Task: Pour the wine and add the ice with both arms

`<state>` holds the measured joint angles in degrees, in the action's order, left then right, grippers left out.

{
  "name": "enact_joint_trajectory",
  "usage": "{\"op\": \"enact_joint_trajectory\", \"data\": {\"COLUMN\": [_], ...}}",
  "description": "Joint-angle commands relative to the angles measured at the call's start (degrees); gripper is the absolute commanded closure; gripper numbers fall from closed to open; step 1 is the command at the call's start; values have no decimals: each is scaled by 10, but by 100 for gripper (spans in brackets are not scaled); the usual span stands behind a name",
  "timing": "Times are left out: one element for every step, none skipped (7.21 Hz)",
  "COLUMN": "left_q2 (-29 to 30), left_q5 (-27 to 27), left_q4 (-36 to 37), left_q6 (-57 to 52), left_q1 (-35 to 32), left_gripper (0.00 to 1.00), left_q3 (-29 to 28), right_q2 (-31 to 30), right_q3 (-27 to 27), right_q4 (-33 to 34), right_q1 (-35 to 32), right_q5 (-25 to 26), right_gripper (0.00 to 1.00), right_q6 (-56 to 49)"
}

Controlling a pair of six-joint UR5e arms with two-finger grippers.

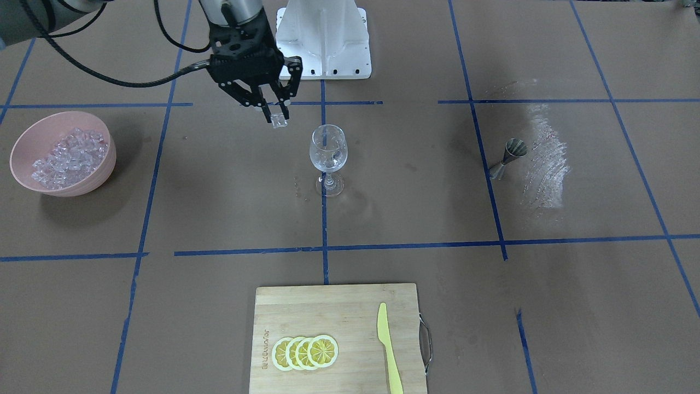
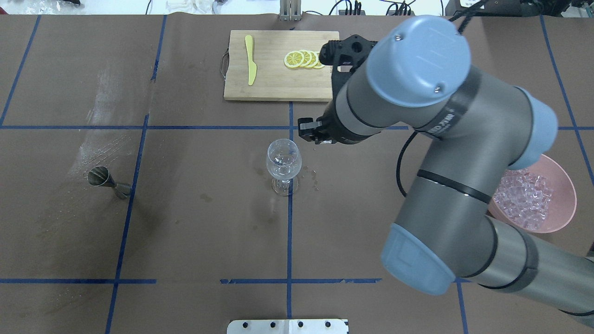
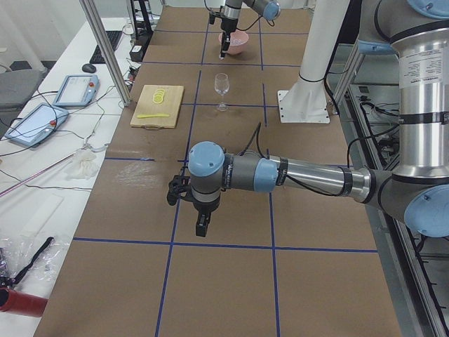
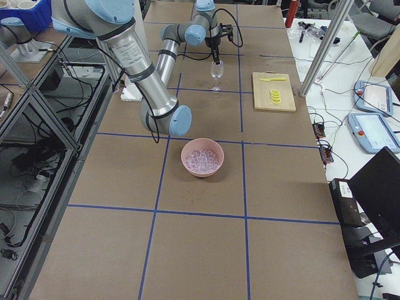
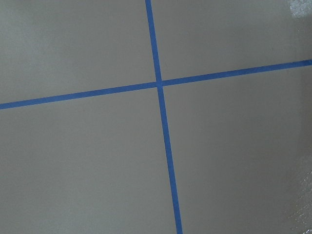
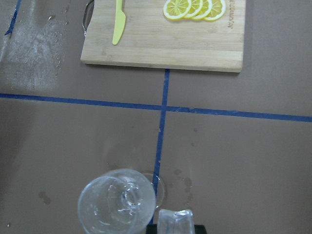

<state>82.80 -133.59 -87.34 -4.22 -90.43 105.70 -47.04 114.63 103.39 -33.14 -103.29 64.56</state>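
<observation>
The clear ice cube, now held beside the glass's rim, will be let go by my right gripper just above the opening of the upright wine glass (image 1: pixel 328 157) (image 6: pixel 122 199).
My right gripper (image 1: pixel 278 116) is shut on one clear ice cube (image 1: pixel 280 121) and holds it above the table, just beside the rim of the wine glass (image 1: pixel 328 157). In the right wrist view the cube (image 6: pixel 175 218) sits next to the glass's open mouth (image 6: pixel 117 204). The glass stands upright at the table's middle with something clear in its bowl. The heap of ice (image 1: pixel 68 156) lies in a pink bowl (image 1: pixel 95 178) at the right arm's side. My left gripper (image 3: pixel 201 228) hangs over bare table far from the glass; I cannot tell if it is open.
A steel jigger (image 1: pixel 508 157) stands on the left arm's side by a wet smear. A bamboo board (image 1: pixel 328 312) with lemon slices (image 1: pixel 305 352) and a yellow knife (image 1: pixel 389 350) sits at the near edge. The white pedestal (image 1: pixel 322 38) stands behind the glass.
</observation>
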Motion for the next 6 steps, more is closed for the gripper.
{"op": "enact_joint_trajectory", "data": {"left_q2": [0, 0, -1, -1, -4, -4], "left_q5": [0, 0, 0, 0, 0, 0], "left_q4": [1, 1, 1, 1, 1, 1], "left_q6": [0, 0, 0, 0, 0, 0], "left_q1": [1, 0, 1, 1, 0, 0], "left_gripper": [0, 0, 0, 0, 0, 0], "left_q3": [-1, -1, -1, -1, -1, -1], "right_q2": [27, 27, 32, 40, 55, 76], "right_q3": [-25, -28, -35, -42, -55, -77], "right_q4": [1, 1, 0, 0, 0, 0], "right_q1": [39, 52, 66, 69, 71, 71], "right_q5": [47, 57, 76, 80, 81, 88], "right_gripper": [100, 100, 100, 100, 100, 100], "right_q6": [23, 27, 27, 30, 39, 39]}}
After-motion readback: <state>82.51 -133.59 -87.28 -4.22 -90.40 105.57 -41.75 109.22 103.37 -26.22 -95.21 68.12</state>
